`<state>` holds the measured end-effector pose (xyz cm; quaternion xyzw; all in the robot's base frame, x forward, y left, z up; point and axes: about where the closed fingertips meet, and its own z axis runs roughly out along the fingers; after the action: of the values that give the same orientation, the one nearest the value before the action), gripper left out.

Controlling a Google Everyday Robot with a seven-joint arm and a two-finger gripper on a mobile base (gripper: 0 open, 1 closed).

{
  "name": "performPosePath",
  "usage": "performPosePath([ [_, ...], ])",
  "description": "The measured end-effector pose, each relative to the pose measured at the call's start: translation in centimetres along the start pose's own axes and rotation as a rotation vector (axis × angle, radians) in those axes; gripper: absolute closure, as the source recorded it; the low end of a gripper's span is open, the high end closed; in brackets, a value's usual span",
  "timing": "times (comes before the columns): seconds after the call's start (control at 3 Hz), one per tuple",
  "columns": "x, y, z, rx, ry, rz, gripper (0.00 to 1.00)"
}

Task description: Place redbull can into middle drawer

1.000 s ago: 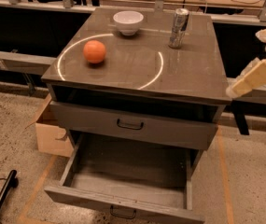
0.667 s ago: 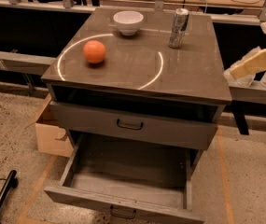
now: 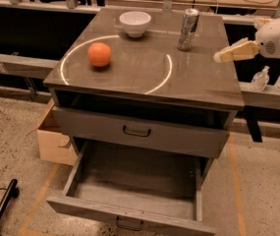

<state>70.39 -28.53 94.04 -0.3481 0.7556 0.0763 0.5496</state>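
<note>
My gripper is still to close on the can. Next, it should move to the middle of the redbull can (image 3: 187, 30) and close there, between the can's top and bottom.
The redbull can (image 3: 187, 29) stands upright at the back right of the cabinet top (image 3: 198, 77). It is slim and silver with dark markings. The middle drawer (image 3: 129, 183) is the lower of the two drawers. It is pulled out and nothing lies in it; its black handle (image 3: 129, 224) is at the front. My gripper (image 3: 233, 53) hovers at the cabinet's right edge, to the right of the can and a little nearer the camera, apart from it. It holds nothing that I can see.
An orange (image 3: 99, 54) and a white bowl (image 3: 135, 22) sit on the cabinet top. The drawer above (image 3: 136, 131) is shut. A cardboard box (image 3: 51, 141) stands on the floor at the left. Two clear bottles (image 3: 272, 80) stand on a ledge at the right.
My gripper has moved away from the camera and to the left, from beside the cabinet's right edge toward the can. The can, orange, bowl and drawers have not moved.
</note>
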Motion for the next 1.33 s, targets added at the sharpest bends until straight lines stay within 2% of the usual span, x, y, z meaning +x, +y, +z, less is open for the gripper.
performPosePath([
  [0.33, 0.0, 0.0, 0.0, 0.0, 0.0, 0.0, 0.0],
  [0.67, 0.7, 0.0, 1.7, 0.014, -0.047, 0.051, 0.0],
  [1.33, -1.0, 0.6, 7.6, -0.027, -0.188, 0.146, 0.0],
])
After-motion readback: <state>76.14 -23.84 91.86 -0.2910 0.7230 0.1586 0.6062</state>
